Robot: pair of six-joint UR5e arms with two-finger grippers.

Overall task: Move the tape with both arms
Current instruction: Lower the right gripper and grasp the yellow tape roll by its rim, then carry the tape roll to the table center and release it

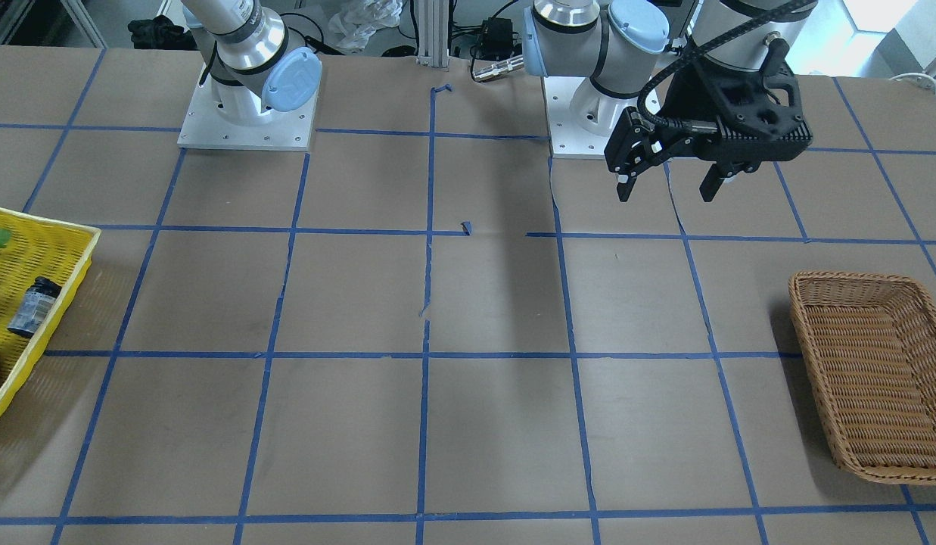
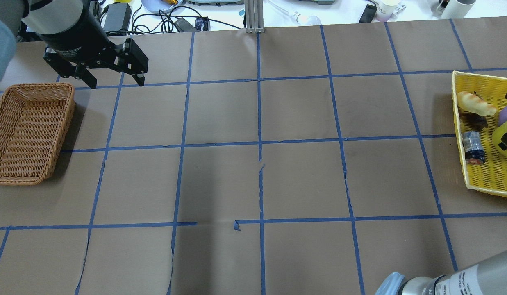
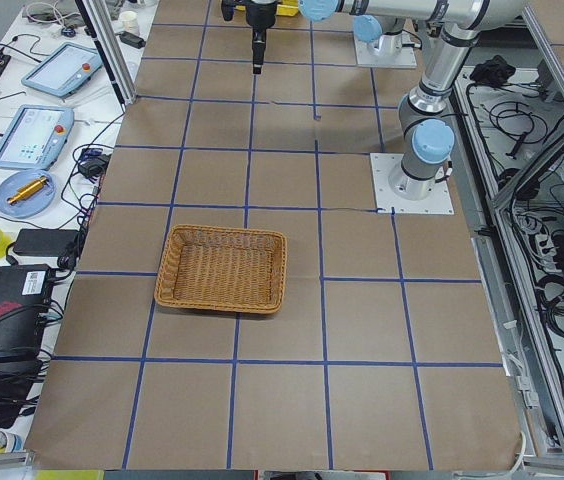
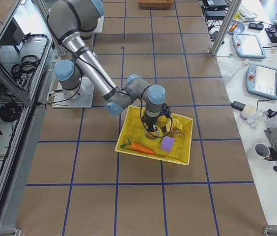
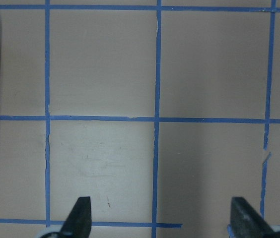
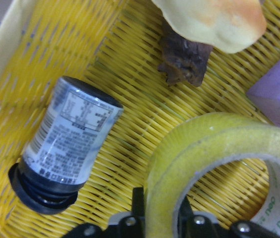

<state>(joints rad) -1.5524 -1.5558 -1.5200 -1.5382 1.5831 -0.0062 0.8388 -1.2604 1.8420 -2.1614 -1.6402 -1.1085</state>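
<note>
I should release the yellow tape roll, which lies in the yellow basket now, with my right gripper beside the blue line crossing at the middle of the table (image 1: pixel 423 387).
The yellow tape roll (image 6: pixel 204 144) lies in the yellow basket (image 2: pixel 483 180) at the table's right end; it also shows in the overhead view (image 2: pixel 501 131). My right gripper (image 6: pixel 162 220) is down inside the basket (image 4: pixel 154 129), with its jaws closed on the roll's wall, one finger outside and one inside the ring. My left gripper (image 2: pixel 116 84) hangs open and empty above the table near the wicker basket (image 2: pixel 28 131). It also shows in the front-facing view (image 1: pixel 667 193) and the left wrist view (image 5: pixel 160 213).
The yellow basket also holds a small dark bottle (image 6: pixel 68 158), a bread-like item (image 6: pixel 214 20), a purple block (image 6: pixel 279 94) and a carrot (image 4: pixel 143 147). The wicker basket (image 1: pixel 876 371) holds nothing. Brown paper with blue tape lines covers the table (image 2: pixel 257 164).
</note>
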